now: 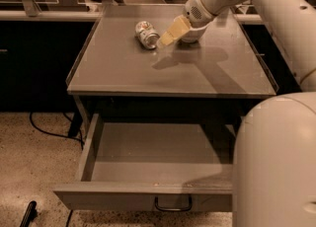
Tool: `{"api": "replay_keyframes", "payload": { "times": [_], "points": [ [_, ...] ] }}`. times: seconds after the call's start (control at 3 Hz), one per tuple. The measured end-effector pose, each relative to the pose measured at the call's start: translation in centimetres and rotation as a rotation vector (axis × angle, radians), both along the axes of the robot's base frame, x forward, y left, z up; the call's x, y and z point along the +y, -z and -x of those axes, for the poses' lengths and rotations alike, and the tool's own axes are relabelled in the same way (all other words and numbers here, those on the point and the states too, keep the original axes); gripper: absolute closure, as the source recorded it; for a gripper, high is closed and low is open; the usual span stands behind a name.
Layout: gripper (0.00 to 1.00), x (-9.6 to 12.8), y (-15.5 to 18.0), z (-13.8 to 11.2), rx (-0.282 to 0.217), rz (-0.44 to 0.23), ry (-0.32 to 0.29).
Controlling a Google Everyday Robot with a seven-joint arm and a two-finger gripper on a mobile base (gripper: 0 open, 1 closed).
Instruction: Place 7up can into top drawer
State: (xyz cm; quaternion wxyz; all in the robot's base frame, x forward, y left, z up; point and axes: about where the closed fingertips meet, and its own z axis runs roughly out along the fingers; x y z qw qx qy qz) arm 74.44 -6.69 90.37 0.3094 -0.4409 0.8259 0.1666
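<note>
I should next close my gripper around the near half of the 7up can (pixel 149 37), which is lying on its side on the grey tabletop.
The 7up can (pixel 147 34) lies on its side on the grey tabletop (pixel 148 73), towards the back and left of centre. My gripper (pixel 167 37) hangs low over the tabletop just to the right of the can, its tip very near the can. The arm reaches in from the upper right. The top drawer (pixel 148 162) stands pulled out below the tabletop, and nothing shows inside it. Its dark loop handle (pixel 173 204) is on the front panel. My own white body covers the drawer's right end.
A white bowl (pixel 196 34) stands behind the gripper and is mostly hidden by it. The tabletop has raised rims on its left and right sides. Dark cabinets flank the table. A black cable (pixel 47 130) lies on the speckled floor at the left.
</note>
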Motion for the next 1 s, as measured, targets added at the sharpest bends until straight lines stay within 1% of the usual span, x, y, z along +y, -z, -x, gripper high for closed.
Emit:
{"api": "replay_keyframes", "payload": {
  "times": [0.33,0.67,1.0],
  "points": [
    [0.0,2.8,-0.2,-1.9,-0.026,-0.005,-0.032],
    [0.0,4.6,0.3,-3.5,-0.031,0.004,-0.045],
    [0.0,6.3,1.1,-4.8,-0.016,0.014,-0.059]
  ]
}}
